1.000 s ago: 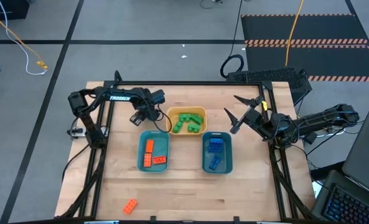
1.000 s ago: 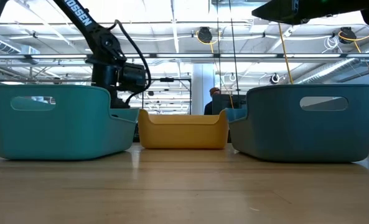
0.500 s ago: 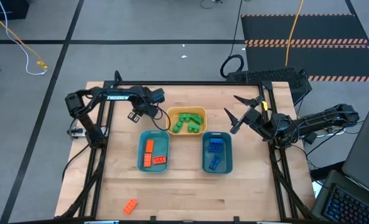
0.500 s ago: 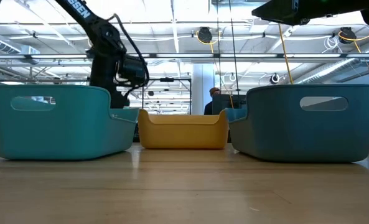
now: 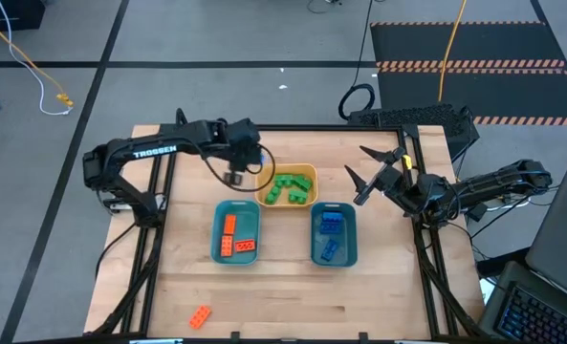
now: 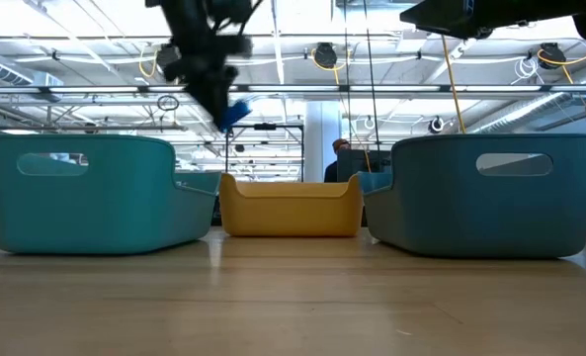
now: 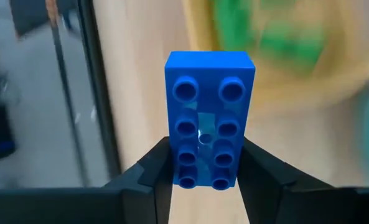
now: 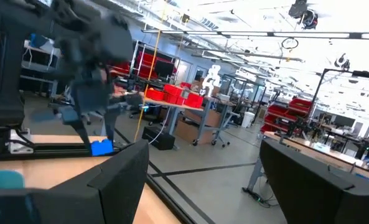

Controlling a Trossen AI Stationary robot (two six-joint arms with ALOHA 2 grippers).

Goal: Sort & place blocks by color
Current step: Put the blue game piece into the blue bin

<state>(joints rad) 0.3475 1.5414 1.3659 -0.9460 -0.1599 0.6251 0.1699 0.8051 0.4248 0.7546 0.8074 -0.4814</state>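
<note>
I need to let go of the blue block, now high over the table, with my left gripper midway between the two ends of the teal bin holding blue blocks (image 5: 338, 258).
My left gripper (image 5: 233, 177) hangs high over the table, just left of the yellow bin (image 5: 307, 172), shut on a blue block (image 7: 209, 106). The same block shows in the low view (image 6: 235, 112) above the bins. The yellow bin holds green blocks (image 5: 289, 187). The left teal bin (image 5: 218, 215) holds orange blocks (image 5: 233, 239). The right teal bin (image 5: 350, 215) holds blue blocks (image 5: 330, 234). One orange block (image 5: 200, 316) lies flat on the table near the front edge. My right gripper (image 5: 358, 175) waits open at the table's right side, raised. My left gripper pinches the blue block's two long sides (image 7: 179, 174) between its two fingers (image 7: 150, 177), near one end. The fingers slant steeply down and lie across the block, whose studded face is turned to the wrist camera. The block reaches out past the fingertips, lifted clear of the table.
The three bins stand close together mid-table, the yellow one behind the two teal ones. Bare wood lies in front of the bins (image 5: 293, 296). A dark frame edges the table (image 5: 293, 128). A person shows far behind the table (image 6: 340, 158).
My left gripper has risen from low on the table behind the left teal bin and shifted toward the yellow bin, rolling its wrist. The blue block has come up with it and now hangs clear above the bins' rims.
</note>
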